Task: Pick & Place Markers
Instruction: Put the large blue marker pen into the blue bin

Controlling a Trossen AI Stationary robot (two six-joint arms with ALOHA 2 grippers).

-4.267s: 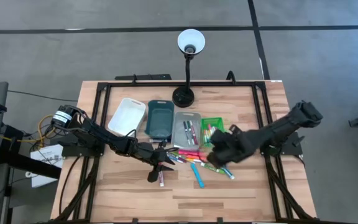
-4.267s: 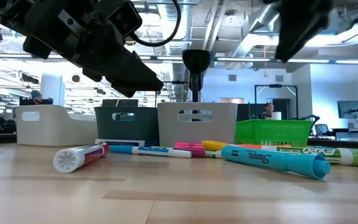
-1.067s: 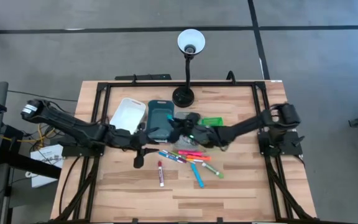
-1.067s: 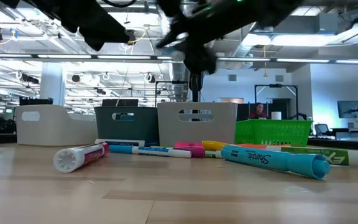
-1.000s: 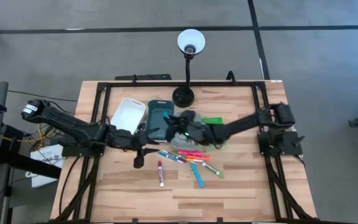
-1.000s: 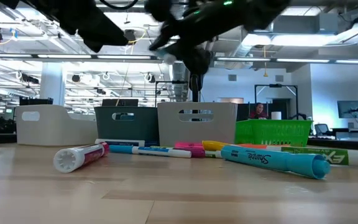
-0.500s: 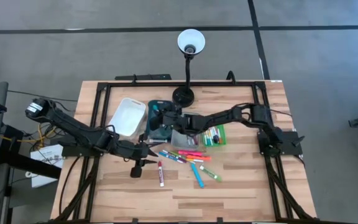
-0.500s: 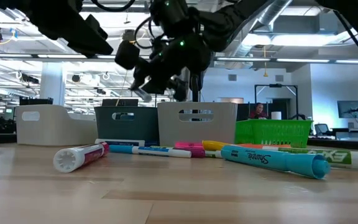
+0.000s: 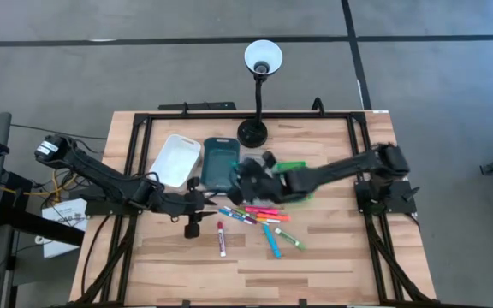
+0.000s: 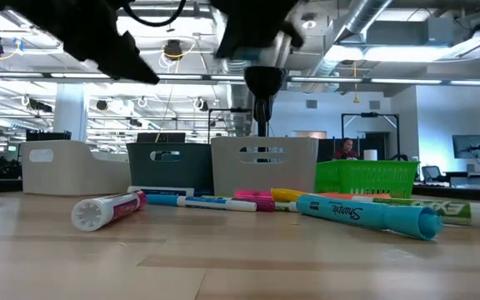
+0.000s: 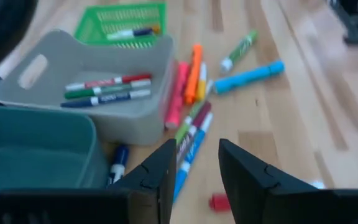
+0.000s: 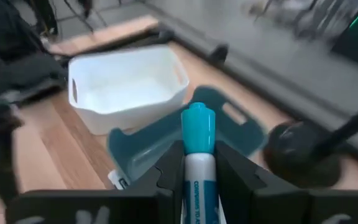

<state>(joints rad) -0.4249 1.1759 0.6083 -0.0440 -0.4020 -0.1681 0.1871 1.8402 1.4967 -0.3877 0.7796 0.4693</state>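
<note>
My right gripper is going to let go of the teal-capped white marker in the middle of the teal tray (image 9: 221,161) (image 12: 185,139).
Several markers (image 9: 259,214) lie loose in the middle of the table; a red-capped one (image 9: 222,239) and a light blue one (image 9: 272,240) lie nearer the front edge. My right gripper (image 9: 246,175) hangs above the trays, shut on a white marker with a teal cap (image 12: 198,127). My left gripper (image 9: 192,229) hovers open just left of the loose markers, with nothing between its fingers (image 11: 166,174). Three markers lie in the grey tray (image 11: 73,93). My right gripper pinches the marker's white barrel (image 12: 197,171) between its two fingers. The marker lies along the fingers, its teal cap sticking out past their tips. It is lifted clear, above the teal tray (image 12: 166,143).
A white tray (image 9: 175,159), the teal tray (image 9: 219,161), the grey tray and a green basket (image 9: 294,167) stand in a row at the back. A desk lamp's base (image 9: 252,133) stands behind them. The near half of the table is bare wood.
My right gripper reached out and dipped over the teal tray, then drew back toward the right and rose, turning its wrist, with the marker still in it. My left gripper drew back to the left and rose.
</note>
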